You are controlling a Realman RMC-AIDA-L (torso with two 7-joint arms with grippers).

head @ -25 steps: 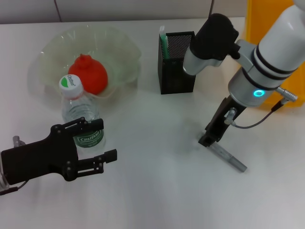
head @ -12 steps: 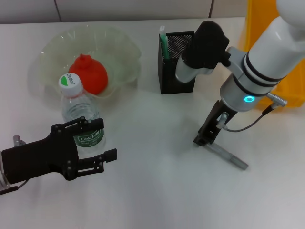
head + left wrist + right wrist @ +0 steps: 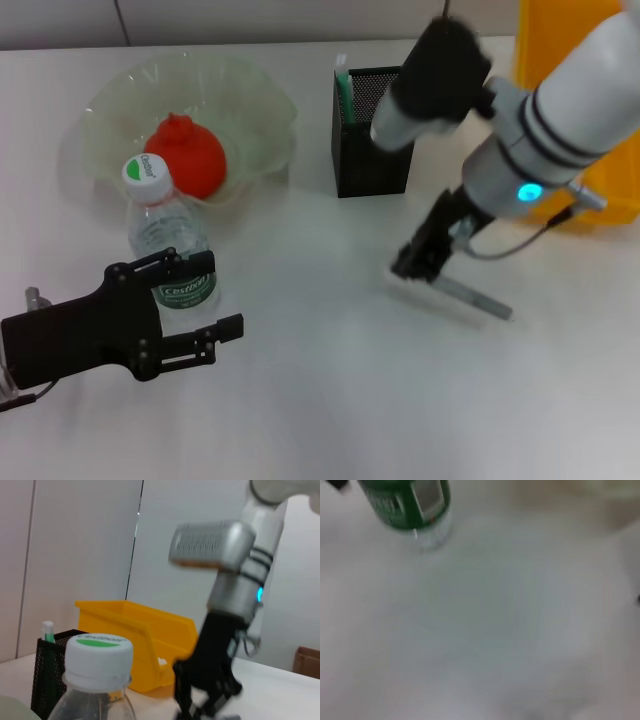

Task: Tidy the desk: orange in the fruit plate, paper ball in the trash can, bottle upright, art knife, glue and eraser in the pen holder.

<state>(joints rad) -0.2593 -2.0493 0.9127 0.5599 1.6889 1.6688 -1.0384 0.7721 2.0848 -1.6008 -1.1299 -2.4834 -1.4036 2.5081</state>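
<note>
The right gripper needs to release the grey art knife inside the black mesh pen holder (image 3: 384, 112), beside the green-and-white stick. The knife is held just above the table now.
My right gripper (image 3: 412, 268) is shut on one end of the grey art knife (image 3: 478, 300) and holds it just above the table, right of centre. The black mesh pen holder (image 3: 370, 130) stands behind it with a green-and-white stick inside. The orange (image 3: 185, 155) lies in the clear fruit plate (image 3: 255, 100). The water bottle (image 3: 170, 245) stands upright in front of the plate. My left gripper (image 3: 225, 292) is open beside the bottle, low at the left. The left wrist view shows the bottle cap (image 3: 99, 652) and my right gripper (image 3: 205, 705) farther off.
A yellow bin (image 3: 560, 60) stands at the far right, behind my right arm; it also shows in the left wrist view (image 3: 135, 640). The right wrist view shows the bottle's green label (image 3: 405, 505) above bare white table.
My right gripper has moved left and a little away from the front edge, taking the art knife with it. The left arm and the bottle have not moved.
</note>
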